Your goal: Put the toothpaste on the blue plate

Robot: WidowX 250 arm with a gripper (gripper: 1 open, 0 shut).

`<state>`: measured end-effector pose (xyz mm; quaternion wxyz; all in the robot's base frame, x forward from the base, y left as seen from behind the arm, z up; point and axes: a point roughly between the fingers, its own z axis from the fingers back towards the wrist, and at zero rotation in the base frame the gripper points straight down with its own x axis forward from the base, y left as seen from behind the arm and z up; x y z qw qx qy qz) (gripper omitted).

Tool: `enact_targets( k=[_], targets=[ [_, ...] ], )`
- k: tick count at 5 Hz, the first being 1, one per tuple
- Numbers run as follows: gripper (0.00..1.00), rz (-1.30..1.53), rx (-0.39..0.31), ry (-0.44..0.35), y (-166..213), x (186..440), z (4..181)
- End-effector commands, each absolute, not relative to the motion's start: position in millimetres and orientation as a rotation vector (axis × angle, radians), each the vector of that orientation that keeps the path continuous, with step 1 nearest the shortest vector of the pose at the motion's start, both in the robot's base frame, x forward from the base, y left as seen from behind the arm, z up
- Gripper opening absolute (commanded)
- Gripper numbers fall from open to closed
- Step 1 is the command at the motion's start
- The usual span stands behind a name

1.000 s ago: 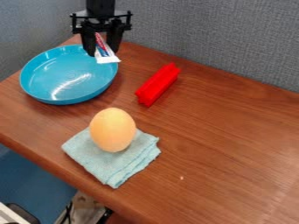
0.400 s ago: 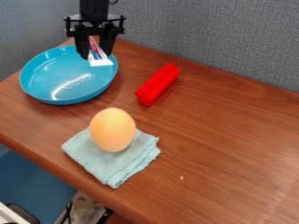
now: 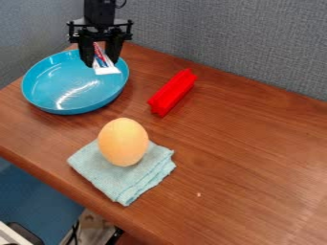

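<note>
Next, I let go of the toothpaste between the blue plate's middle and its rim point(image 3: 94, 81) nearest the red block.
The blue plate point(image 3: 57, 91) sits at the back left of the wooden table. My gripper point(image 3: 101, 55) hangs over the plate's far right rim, pointing almost straight down. It is shut on the toothpaste point(image 3: 106, 64), a small white tube with red and blue print that hangs from the black fingers, its lower end just above the rim.
A red rectangular block point(image 3: 171, 91) lies right of the plate. An orange egg-shaped object point(image 3: 122, 141) rests on a pale blue-green cloth point(image 3: 124, 172) near the front edge. A grey wall stands behind the table.
The gripper with the toothpaste has shifted a little to the left, from beside the plate's rim to over it. Nothing else has moved.
</note>
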<state>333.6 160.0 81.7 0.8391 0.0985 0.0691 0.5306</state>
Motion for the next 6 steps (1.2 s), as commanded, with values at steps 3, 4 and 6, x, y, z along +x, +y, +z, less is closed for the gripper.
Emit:
enact_targets(
  k=[3, 4, 6],
  targets=[
    [0.00, 1.151, 0.229, 0.104, 181, 333, 95.3],
    [0.00, 1.156, 0.231, 0.111, 184, 331, 93.6],
    [0.00, 1.159, 0.229, 0.122, 187, 330, 91.6]
  ],
)
